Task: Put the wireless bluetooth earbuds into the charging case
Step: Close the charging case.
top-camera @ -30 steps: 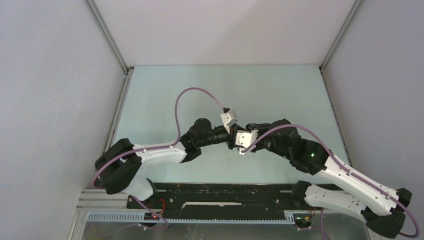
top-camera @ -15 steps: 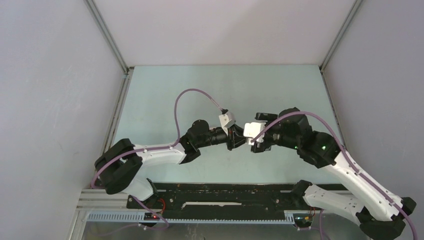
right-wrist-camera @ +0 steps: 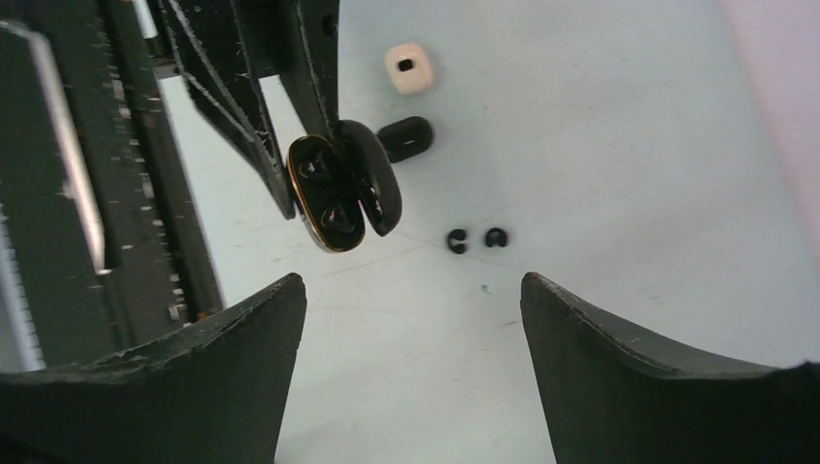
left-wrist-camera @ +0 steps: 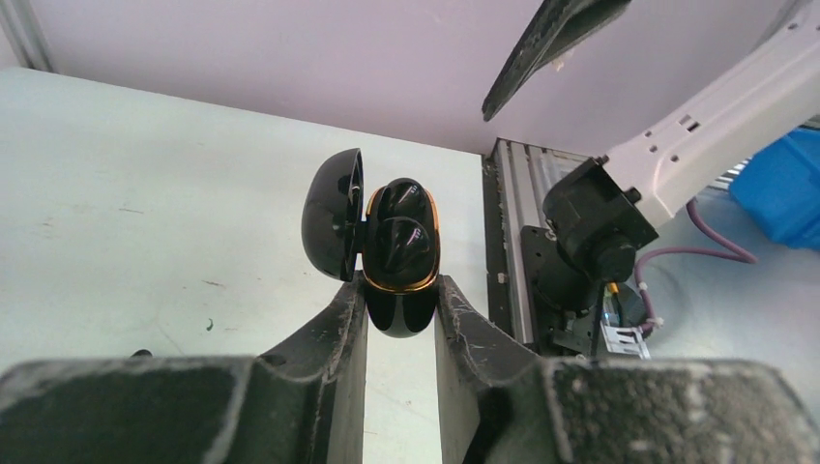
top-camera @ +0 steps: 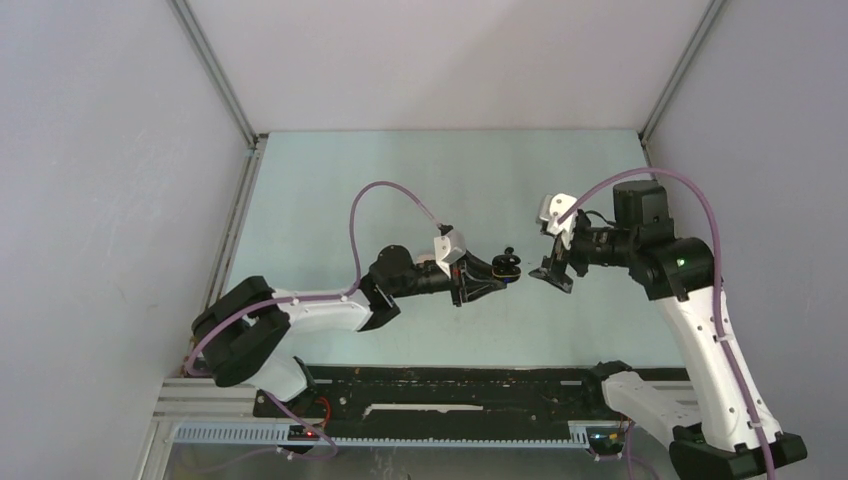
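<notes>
Next, I set the charging case down with my left gripper and release it on the table (top-camera: 427, 287), just in front of the small pink piece.
The charging case (left-wrist-camera: 398, 290) is glossy black with a gold rim, and its lid (left-wrist-camera: 333, 213) stands open to the left. My left gripper (left-wrist-camera: 399, 288) is shut on its lower body and holds it above the table. Two black earbuds (left-wrist-camera: 404, 240) sit in its wells. From above, the case (top-camera: 506, 264) hangs at the left gripper's (top-camera: 492, 274) tip. My right gripper (top-camera: 553, 270) is open and empty, a short way right of the case (right-wrist-camera: 334, 198). In the right wrist view its fingers (right-wrist-camera: 411, 280) stand wide apart.
On the table beyond the case lie two tiny black pieces (right-wrist-camera: 456, 241) (right-wrist-camera: 496, 237), a small black oval piece (right-wrist-camera: 406, 137) and a small white piece (right-wrist-camera: 409, 68). The black base rail (top-camera: 440, 395) runs along the near edge. Grey walls enclose the table.
My right gripper has opened and pulled away to the right and upward from the case. The left gripper still holds the case and has barely moved.
</notes>
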Tool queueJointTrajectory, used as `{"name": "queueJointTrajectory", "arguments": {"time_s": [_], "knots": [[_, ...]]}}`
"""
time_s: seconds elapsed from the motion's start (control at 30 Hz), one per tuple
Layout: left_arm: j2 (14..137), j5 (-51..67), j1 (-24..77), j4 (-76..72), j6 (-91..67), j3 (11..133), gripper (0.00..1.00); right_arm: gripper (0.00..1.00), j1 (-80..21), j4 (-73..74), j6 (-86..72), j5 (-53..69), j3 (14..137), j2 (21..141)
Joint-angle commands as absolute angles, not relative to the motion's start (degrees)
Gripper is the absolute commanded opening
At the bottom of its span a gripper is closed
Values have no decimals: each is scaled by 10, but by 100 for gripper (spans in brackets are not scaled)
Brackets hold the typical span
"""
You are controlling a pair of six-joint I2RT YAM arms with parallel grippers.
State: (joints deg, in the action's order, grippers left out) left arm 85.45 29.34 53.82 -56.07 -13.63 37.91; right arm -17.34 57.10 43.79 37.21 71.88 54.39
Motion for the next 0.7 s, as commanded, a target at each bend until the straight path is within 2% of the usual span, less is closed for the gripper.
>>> {"name": "queueJointTrajectory", "arguments": {"time_s": [0.0,0.17,0.3,0.4,0.67], "knots": [[850,331,536,-623,-140,370,0,84,-114,690,486,534,761,563],[826,341,539,-622,-122,353,1,84,-43,807,567,604,766,604],[809,359,546,-595,-106,354,0,81,16,915,619,690,775,680],[798,380,552,-559,-78,360,0,75,6,916,621,707,758,693],[750,365,573,-392,29,388,0,76,-56,916,666,739,732,621]]}}
